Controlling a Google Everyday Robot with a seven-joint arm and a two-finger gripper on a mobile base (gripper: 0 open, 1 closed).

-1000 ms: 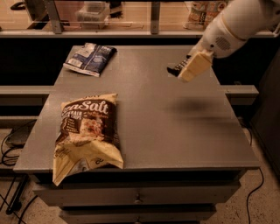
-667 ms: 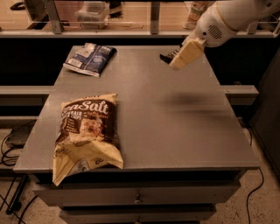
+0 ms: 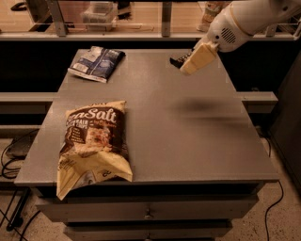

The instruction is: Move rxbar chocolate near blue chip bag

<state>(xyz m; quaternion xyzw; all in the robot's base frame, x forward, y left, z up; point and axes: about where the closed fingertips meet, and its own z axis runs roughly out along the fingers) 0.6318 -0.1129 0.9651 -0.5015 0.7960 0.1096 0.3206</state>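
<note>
Next, I let go of the rxbar chocolate, now held clear of the table, on the grey table (image 3: 129, 67), next to the edge of the blue chip bag that faces my gripper.
My gripper (image 3: 188, 65) hangs above the far right part of the grey table (image 3: 188, 141), its cream fingers (image 3: 200, 56) pointing down and left. It is shut on the rxbar chocolate (image 3: 179, 60), a small black wrapper whose end sticks out to the left of the fingers. The bar is held clear of the table, with a shadow below it. The blue chip bag (image 3: 96, 63), crinkled dark blue with white patches, lies flat at the table's far left corner, well to the left of the gripper.
A large brown-and-cream "Sea Salt" chip bag (image 3: 94, 141) lies at the front left of the table. A shelf with glass panes and containers (image 3: 99, 12) runs behind the table. Cables (image 3: 11, 155) lie on the floor at left.
My gripper has carried the black bar left and toward the far edge of the table. Both bags lie where they were.
</note>
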